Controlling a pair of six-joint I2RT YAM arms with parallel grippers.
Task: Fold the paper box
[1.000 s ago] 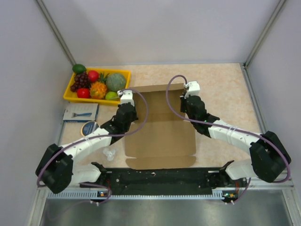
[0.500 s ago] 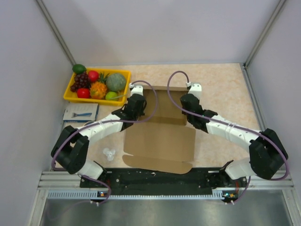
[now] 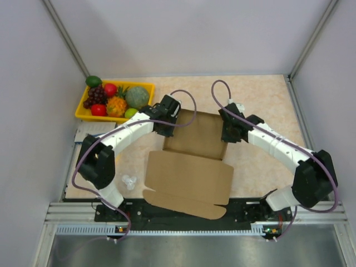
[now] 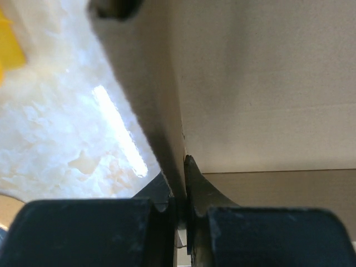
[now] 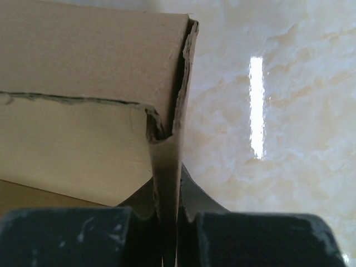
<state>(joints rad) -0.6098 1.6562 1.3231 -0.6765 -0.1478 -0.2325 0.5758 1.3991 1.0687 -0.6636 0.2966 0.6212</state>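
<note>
My left gripper needs to lower the box, as it tilts up with its side slanting through that gripper, then open and pinch the box's side upright [image 3: 166, 143].
The brown paper box [image 3: 189, 172] lies mid-table with its far panel [image 3: 197, 133] raised and tilted up from the table. My left gripper [image 3: 166, 119] is shut on the panel's left side wall; in the left wrist view the wall [image 4: 167, 111] runs up between the fingers [image 4: 197, 189]. My right gripper [image 3: 228, 130] is shut on the right side wall; in the right wrist view the folded double wall [image 5: 167, 161] sits between the fingers [image 5: 192, 194]. The near lid flap [image 3: 186, 203] with rounded tabs lies flat by the arm bases.
A yellow fruit tray [image 3: 114, 100] stands at the far left. A blue-white packet [image 3: 83, 129] and a small clear object [image 3: 129, 181] lie left of the box. Grey walls enclose the table; a black rail [image 3: 183, 214] runs along the near edge.
Both grippers have moved toward the far side and upward, lifting the far panel from lying flat to a raised tilt. The whole box has slid a little nearer the bases.
</note>
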